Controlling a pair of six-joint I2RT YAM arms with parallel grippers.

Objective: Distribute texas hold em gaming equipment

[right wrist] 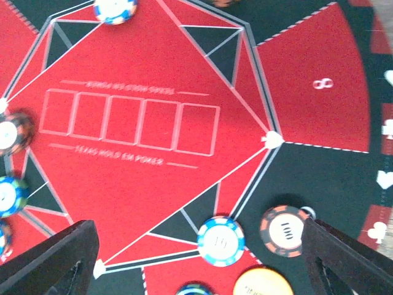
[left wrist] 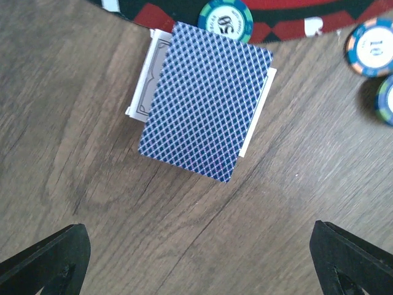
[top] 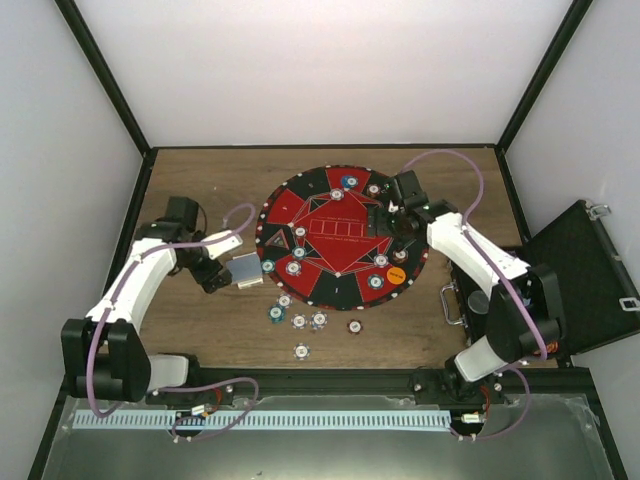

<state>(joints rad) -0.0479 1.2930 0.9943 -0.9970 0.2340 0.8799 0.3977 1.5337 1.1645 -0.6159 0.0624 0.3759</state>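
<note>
The fingers of my left gripper need to close on the long sides of the deck of playing cards to grab it by the deck's end (top: 233,270) (left wrist: 188,155) farthest from the mat.
The deck of playing cards (top: 247,270) lies on the wood just left of the mat, and its blue patterned back shows in the upper middle of the left wrist view (left wrist: 206,101). My left gripper (top: 222,273) is open and empty, just short of the deck (left wrist: 196,236). My right gripper (top: 398,222) is open and empty above the mat's right side (right wrist: 199,228). Below it lie a blue 10 chip (right wrist: 220,241), a maroon 100 chip (right wrist: 284,230) and the orange button disc (right wrist: 263,284), which also shows in the top view (top: 396,272). Several chips sit around the mat's rim.
The round red-and-black mat (top: 345,245) fills the table's middle. Several loose chips (top: 299,321) lie on the wood in front of it. A teal 50 chip (left wrist: 225,18) lies beside the deck. The open black case (top: 585,265) stands at the right edge.
</note>
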